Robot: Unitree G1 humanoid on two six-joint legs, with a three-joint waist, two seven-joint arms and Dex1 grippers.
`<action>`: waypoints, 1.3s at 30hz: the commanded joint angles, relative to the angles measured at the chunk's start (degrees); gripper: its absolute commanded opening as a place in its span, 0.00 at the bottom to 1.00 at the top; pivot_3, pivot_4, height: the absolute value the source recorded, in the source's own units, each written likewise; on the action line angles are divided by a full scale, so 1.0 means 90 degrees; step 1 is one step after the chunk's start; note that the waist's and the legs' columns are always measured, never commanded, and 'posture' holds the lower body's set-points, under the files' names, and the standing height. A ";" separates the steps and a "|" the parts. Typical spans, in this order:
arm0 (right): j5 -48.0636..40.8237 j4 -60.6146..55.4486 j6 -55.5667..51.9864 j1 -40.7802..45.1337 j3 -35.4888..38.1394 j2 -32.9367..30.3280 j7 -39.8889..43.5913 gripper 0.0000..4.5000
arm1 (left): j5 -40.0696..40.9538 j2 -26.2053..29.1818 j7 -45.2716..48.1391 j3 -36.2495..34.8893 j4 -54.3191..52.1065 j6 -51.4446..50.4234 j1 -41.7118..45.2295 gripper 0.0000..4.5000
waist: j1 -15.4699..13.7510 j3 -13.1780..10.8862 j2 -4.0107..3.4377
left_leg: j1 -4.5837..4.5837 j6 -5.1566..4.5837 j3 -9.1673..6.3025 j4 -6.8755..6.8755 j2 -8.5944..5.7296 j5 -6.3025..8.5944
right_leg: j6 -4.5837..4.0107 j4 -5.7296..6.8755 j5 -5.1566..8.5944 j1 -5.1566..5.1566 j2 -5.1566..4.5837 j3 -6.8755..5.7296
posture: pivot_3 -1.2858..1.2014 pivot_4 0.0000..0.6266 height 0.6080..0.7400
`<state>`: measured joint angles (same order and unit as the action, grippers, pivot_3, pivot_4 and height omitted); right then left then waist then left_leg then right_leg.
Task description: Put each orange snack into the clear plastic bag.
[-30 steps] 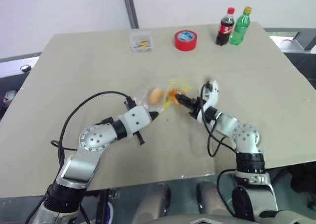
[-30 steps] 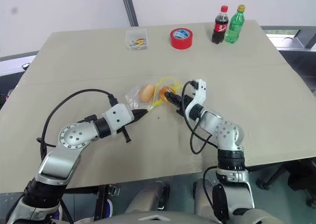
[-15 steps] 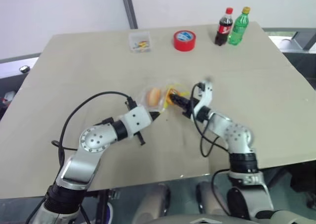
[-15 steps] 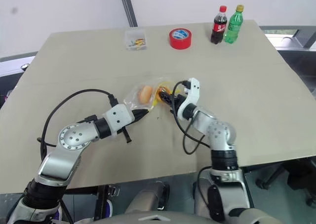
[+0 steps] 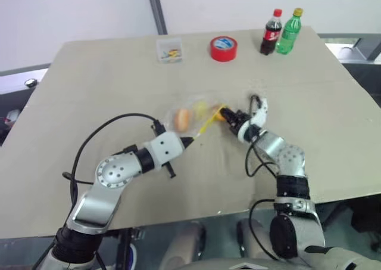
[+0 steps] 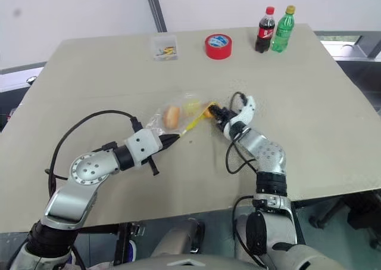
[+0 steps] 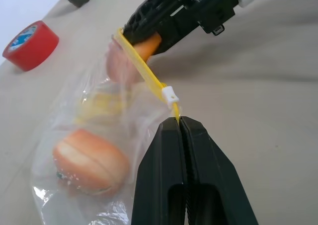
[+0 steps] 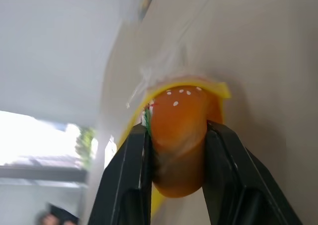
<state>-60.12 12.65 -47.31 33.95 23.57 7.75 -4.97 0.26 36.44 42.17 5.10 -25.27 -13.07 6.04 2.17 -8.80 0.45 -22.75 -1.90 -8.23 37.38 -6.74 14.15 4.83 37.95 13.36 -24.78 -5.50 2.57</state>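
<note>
My left gripper has just the ends of its fingers on the bag's yellow strip near the white slider, so it should open and take the strip's end (image 7: 177, 112) deeper in its fingers.
The clear plastic bag (image 5: 191, 110) hangs at mid-table, its yellow seal strip (image 7: 149, 76) stretched between my two grippers. My left gripper (image 7: 178, 121) is shut on one end of that strip. The lighter orange snack (image 7: 88, 160) lies inside the bag. My right gripper (image 5: 227, 114) is shut on the darker, speckled orange snack (image 8: 178, 130) and holds it at the bag's mouth, against the yellow strip. I cannot tell whether this snack is past the opening.
At the table's far edge stand a red tape roll (image 5: 224, 48), a cola bottle (image 5: 271, 33), a green bottle (image 5: 290, 31) and a small clear box (image 5: 170, 49). Black cables loop from both wrists over the table.
My right gripper, still holding the darker snack, has shifted right and rolled at the wrist. The bag's yellow strip is now pulled taut between the grippers. The left gripper stayed put.
</note>
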 commanded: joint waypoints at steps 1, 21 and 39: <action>-0.0506 -0.0087 0.0648 0.0469 0.0466 0.0463 -0.0437 0.30 | 0.0057 -0.0007 -0.0024 -0.0036 -0.0129 0.0103 0.0142 0.00 | 0.0002 -0.0002 -0.0003 | -0.0001 0.0000 0.0000 0.0000 -0.0001 0.0000 | 0.0000 0.0000 0.0000 0.0000 -0.0001 0.0000 | 0.52 0.24 0.80; 0.0598 -0.2061 0.0033 -0.0577 -0.1693 -0.0532 0.0478 0.29 | 0.0744 -0.0073 0.0415 0.0169 -0.0317 -0.0494 0.0445 0.44 | 0.0026 -0.0009 -0.0018 | -0.0003 -0.0001 0.0003 -0.0002 0.0007 0.0000 | 0.0000 0.0003 0.0000 -0.0005 0.0004 0.0002 | 0.52 0.24 0.80; 0.0218 -0.2030 -0.0682 0.0061 -0.1407 -0.0193 -0.0277 0.29 | -0.1625 -0.0765 -0.1380 0.1038 -0.0203 -0.0279 0.0205 0.55 | 0.0013 -0.0008 -0.0018 | -0.0002 -0.0001 0.0003 -0.0002 0.0002 0.0000 | 0.0000 0.0003 0.0000 -0.0004 0.0002 0.0002 | 0.52 0.24 0.80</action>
<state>-56.70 -3.77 -53.47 33.21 10.58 5.51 -7.66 -13.07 29.78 31.08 14.50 -26.29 -15.85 7.64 2.29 -8.87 0.29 -22.77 -1.91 -8.21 37.36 -6.72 14.15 4.83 37.97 13.36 -24.81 -5.48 2.60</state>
